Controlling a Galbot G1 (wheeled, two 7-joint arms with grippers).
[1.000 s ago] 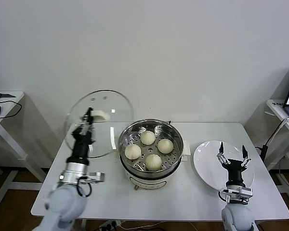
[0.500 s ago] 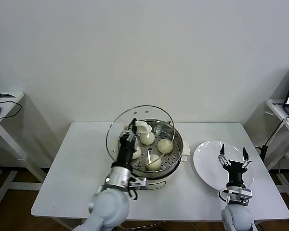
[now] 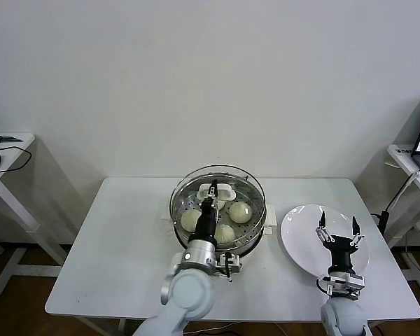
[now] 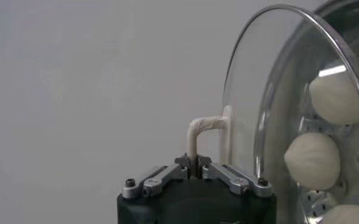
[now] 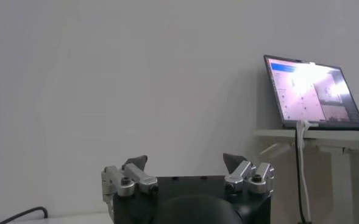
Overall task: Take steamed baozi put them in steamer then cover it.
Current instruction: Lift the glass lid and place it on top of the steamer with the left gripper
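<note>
Next, I let go of the round glass lid, now held over the steel steamer, with my left gripper, flat on the steel steamer's rim, centred over the baozi (image 3: 219,211).
My left gripper (image 3: 212,186) is shut on the white handle (image 3: 224,190) of the round glass lid (image 3: 246,183) and holds it over the steel steamer (image 3: 252,238) at the table's middle. Through the glass, three cream-white baozi (image 3: 240,212) show on the perforated tray; my arm hides part of it. In the left wrist view my gripper (image 4: 193,165) pinches the handle (image 4: 205,124), with the lid (image 4: 246,103) and the baozi (image 4: 313,159) just beyond. I cannot tell whether the lid rests on the rim. My right gripper (image 3: 338,227) is open and empty above the plate, and it shows open in its wrist view (image 5: 185,162).
A flat white plate (image 3: 301,241) lies right of the steamer. The table's left half (image 3: 119,238) is bare. Side tables stand at the far left (image 3: 3,150) and far right (image 3: 406,157). A laptop (image 5: 310,91) stands on the right one.
My left arm has carried the glass lid from the table's left side rightward over the steamer and lowered it flat. The right arm has not moved.
</note>
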